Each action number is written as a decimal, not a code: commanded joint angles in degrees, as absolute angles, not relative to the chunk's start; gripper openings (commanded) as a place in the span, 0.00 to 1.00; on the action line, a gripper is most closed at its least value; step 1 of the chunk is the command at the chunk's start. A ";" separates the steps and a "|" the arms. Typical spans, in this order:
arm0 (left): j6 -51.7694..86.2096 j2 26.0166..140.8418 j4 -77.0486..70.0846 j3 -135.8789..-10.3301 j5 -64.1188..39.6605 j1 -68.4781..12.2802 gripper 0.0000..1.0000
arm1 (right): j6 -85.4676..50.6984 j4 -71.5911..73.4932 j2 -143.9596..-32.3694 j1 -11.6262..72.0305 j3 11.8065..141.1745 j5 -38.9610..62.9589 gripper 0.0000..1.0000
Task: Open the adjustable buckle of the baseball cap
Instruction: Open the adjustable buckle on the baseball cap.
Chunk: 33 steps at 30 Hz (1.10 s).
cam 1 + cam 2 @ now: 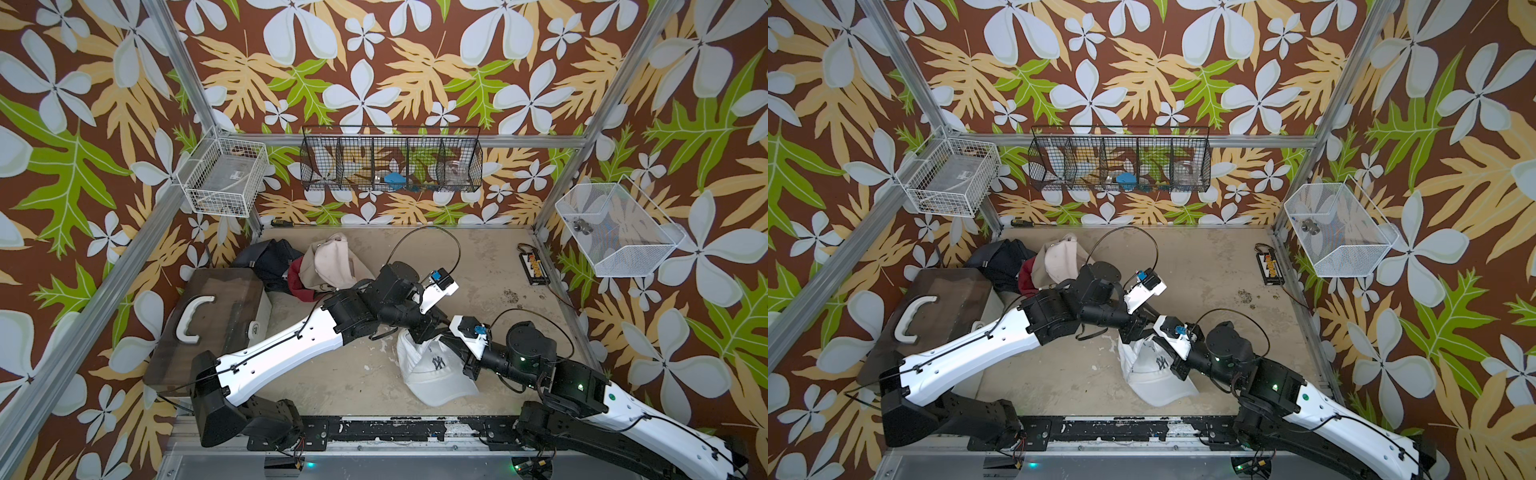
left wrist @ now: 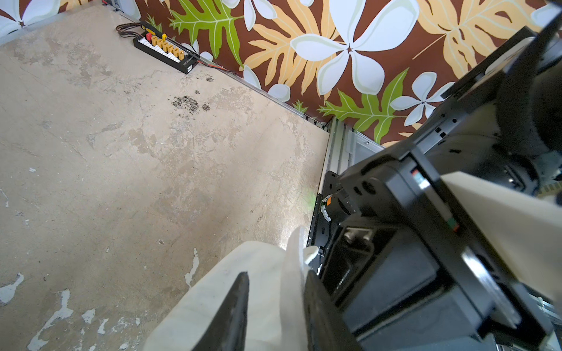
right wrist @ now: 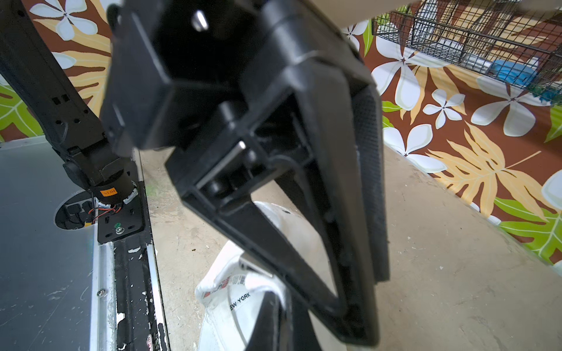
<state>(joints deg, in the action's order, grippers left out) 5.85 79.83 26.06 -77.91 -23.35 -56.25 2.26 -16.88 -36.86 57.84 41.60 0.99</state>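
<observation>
The end of the white strap is leaning on one finger of my left gripper. I will open it and pinch the strap (image 2: 292, 277) with both fingers before I pull it out.
A white baseball cap (image 1: 436, 370) with a dark NY logo is held up above the table, brim toward the front edge, in both top views. My left gripper (image 2: 278, 304) comes over its raised back edge. Its jaws stand a little apart, with a fold of white fabric (image 2: 292, 273) against one finger. My right gripper (image 3: 281, 322) is shut on the cap's inner band (image 3: 231, 304), beside the "NEW YORK" label. A thin silvery bar (image 3: 254, 266) at that edge looks like the buckle. In the top views both grippers' tips are hidden by the wrists.
A pile of other caps (image 1: 328, 266) lies at the back left beside a dark case (image 1: 208, 320) with a white handle. A black connector strip (image 1: 534, 268) sits by the right wall. Wire baskets (image 1: 390, 160) hang on the walls.
</observation>
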 commanded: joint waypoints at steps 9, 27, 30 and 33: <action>4.92 78.10 29.07 -78.40 -26.99 -56.26 0.00 | 3.61 -13.34 -35.98 57.92 42.63 -1.23 0.00; 2.33 81.72 34.76 -85.06 -34.58 -54.26 0.51 | 21.82 -17.73 -32.95 57.92 42.13 8.33 0.00; 1.78 81.91 35.60 -85.49 -35.50 -54.26 0.48 | 22.80 -17.33 -33.57 57.92 42.21 7.46 0.00; 0.91 82.12 37.36 -86.30 -36.03 -54.30 0.48 | 23.70 -17.07 -33.58 57.91 42.24 7.02 0.00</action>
<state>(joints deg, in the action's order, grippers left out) 2.66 81.87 35.64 -85.56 -34.09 -54.41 21.69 -19.22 -33.63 57.87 42.22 7.22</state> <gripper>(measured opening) 0.478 0.062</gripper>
